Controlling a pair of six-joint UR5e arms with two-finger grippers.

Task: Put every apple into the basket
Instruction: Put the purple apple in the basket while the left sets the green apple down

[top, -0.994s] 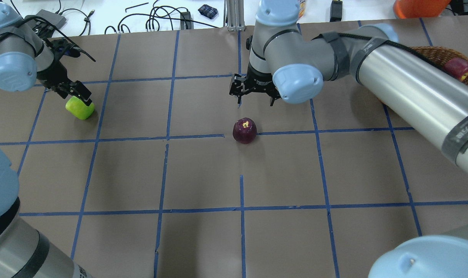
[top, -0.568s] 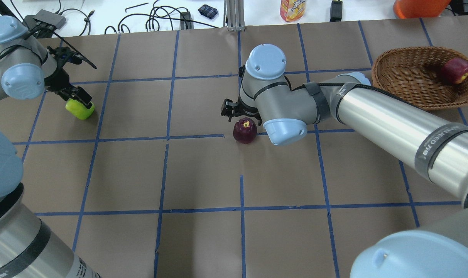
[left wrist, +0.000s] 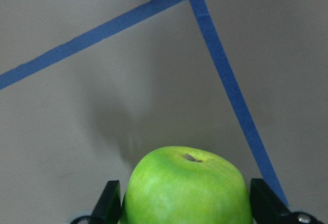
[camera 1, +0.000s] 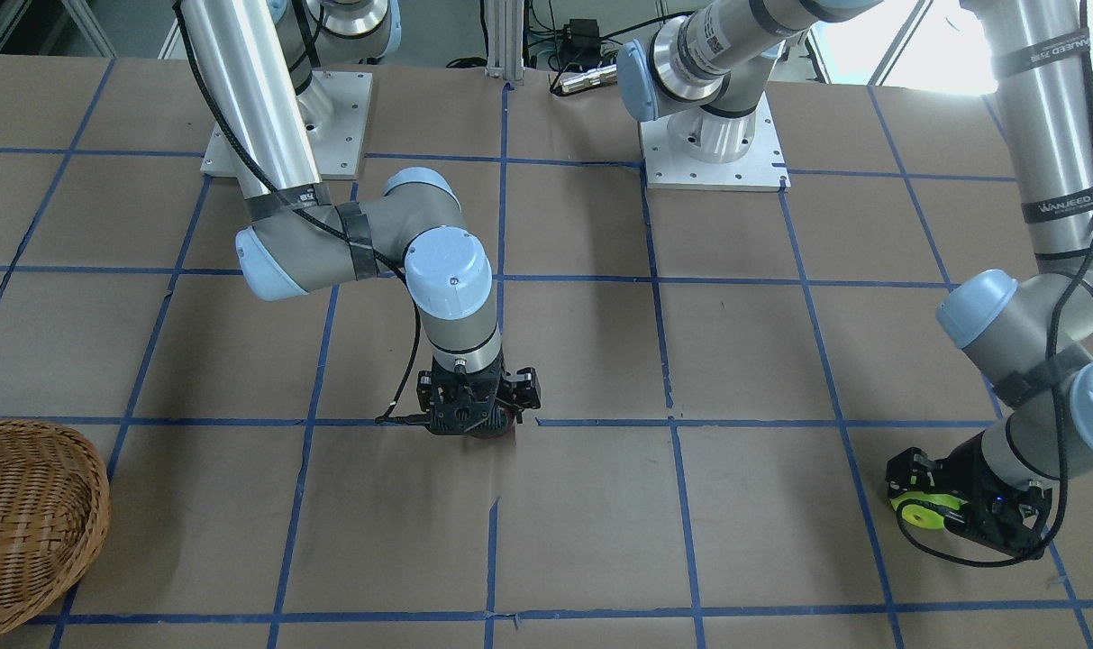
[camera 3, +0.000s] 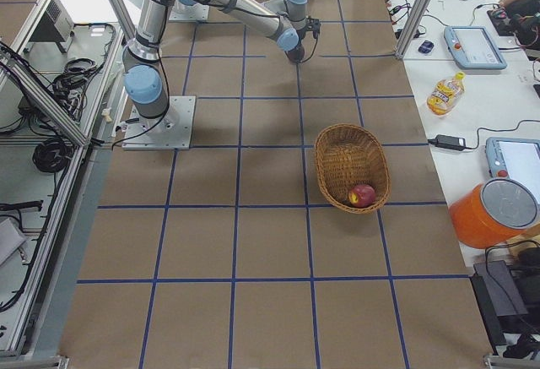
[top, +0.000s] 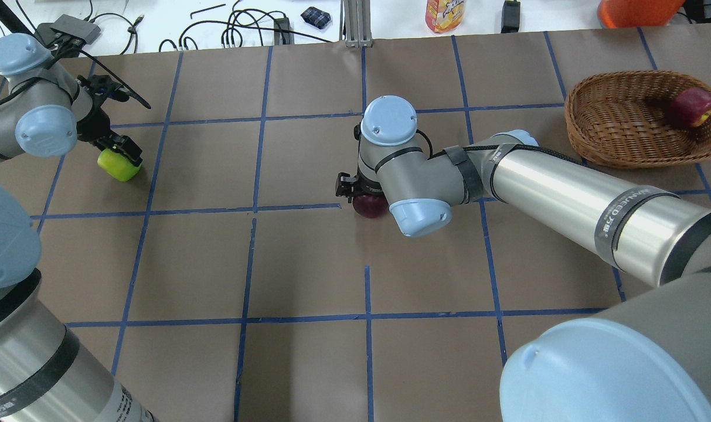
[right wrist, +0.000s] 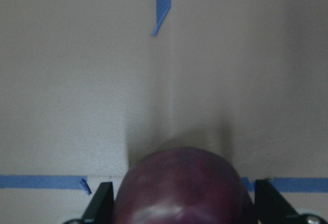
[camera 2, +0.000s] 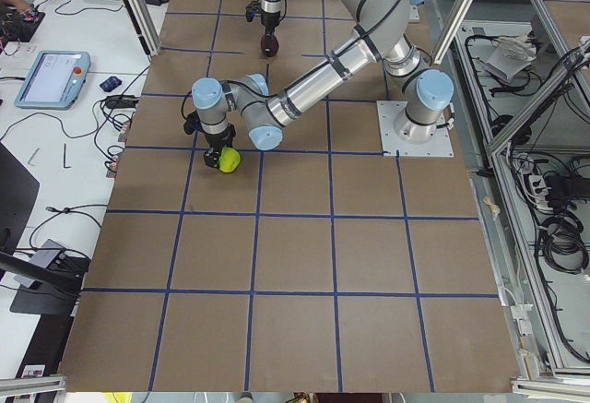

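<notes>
The robot's left gripper should release the green apple on the blue tape line (camera 1: pixel 474 425) under the right gripper.
The bright green apple (top: pixel 119 165) sits at the far left of the table, and my left gripper (top: pixel 118 156) is shut on it. The left wrist view shows the apple (left wrist: pixel 187 188) filling the space between the fingers (left wrist: pixel 110 206). The dark purple apple (top: pixel 369 207) rests at the table's middle on a blue tape line. My right gripper (top: pixel 358 192) is lowered around it and open, with the apple (right wrist: pixel 182 188) between the fingers (right wrist: pixel 102 206) and small gaps on both sides. The red apple (top: pixel 692 107) lies in the wicker basket (top: pixel 616 120) at the far right.
A drink bottle (top: pixel 445 14), an orange container (top: pixel 636 10) and cables (top: pixel 238 29) lie beyond the table's far edge. The arm bases (camera 1: pixel 713 144) stand on the robot's side. The right arm's long forearm (top: pixel 566 187) stretches between the basket and the purple apple.
My right gripper has come down over the purple apple, now straddling it. The left gripper has stayed on the green apple, shifting only slightly.
</notes>
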